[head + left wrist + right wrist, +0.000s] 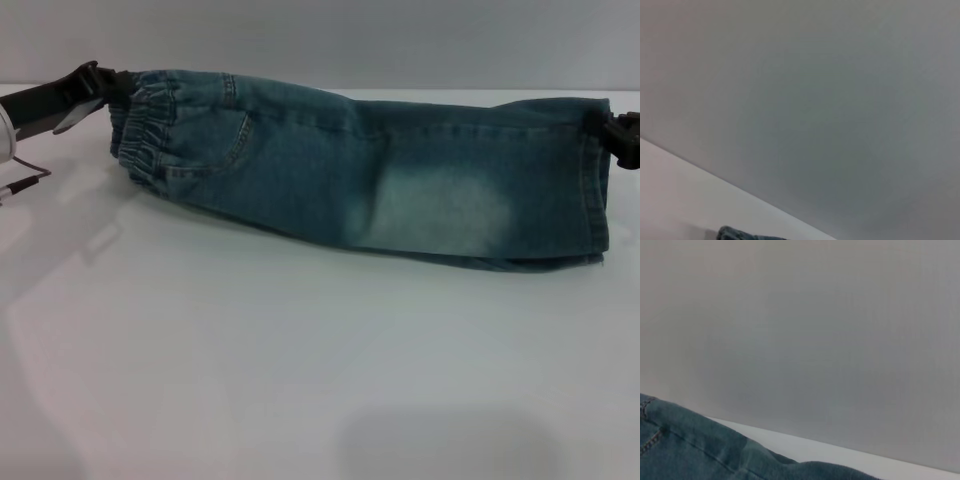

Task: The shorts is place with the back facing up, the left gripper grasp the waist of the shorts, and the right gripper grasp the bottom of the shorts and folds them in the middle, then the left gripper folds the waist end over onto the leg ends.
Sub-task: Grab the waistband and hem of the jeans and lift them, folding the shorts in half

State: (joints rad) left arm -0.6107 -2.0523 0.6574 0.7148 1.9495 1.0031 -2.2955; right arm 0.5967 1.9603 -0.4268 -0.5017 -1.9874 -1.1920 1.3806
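Note:
The robot's right gripper will set the bottom of the trousers down on the white table (563, 138) just short of the grey wall.
The trousers (380, 170) are folded in half lengthwise into a long blue-green denim strip stretched across the head view, a front pocket and a pale bleached patch facing me. My left gripper (118, 88) is shut on the ruffled waist of the trousers (145, 130) at the left end. At the right end my right gripper (610, 130) is shut on the bottom of the trousers (595, 180), where the leg ends lie stacked. A scrap of denim (735, 234) shows in the left wrist view. The right wrist view shows a wider stretch of denim (700, 450).
The white table (300, 380) runs from the trousers to the front edge of the view. A grey wall (350, 40) stands close behind. Part of my left arm, white with a thin wire (18, 178), shows at the far left.

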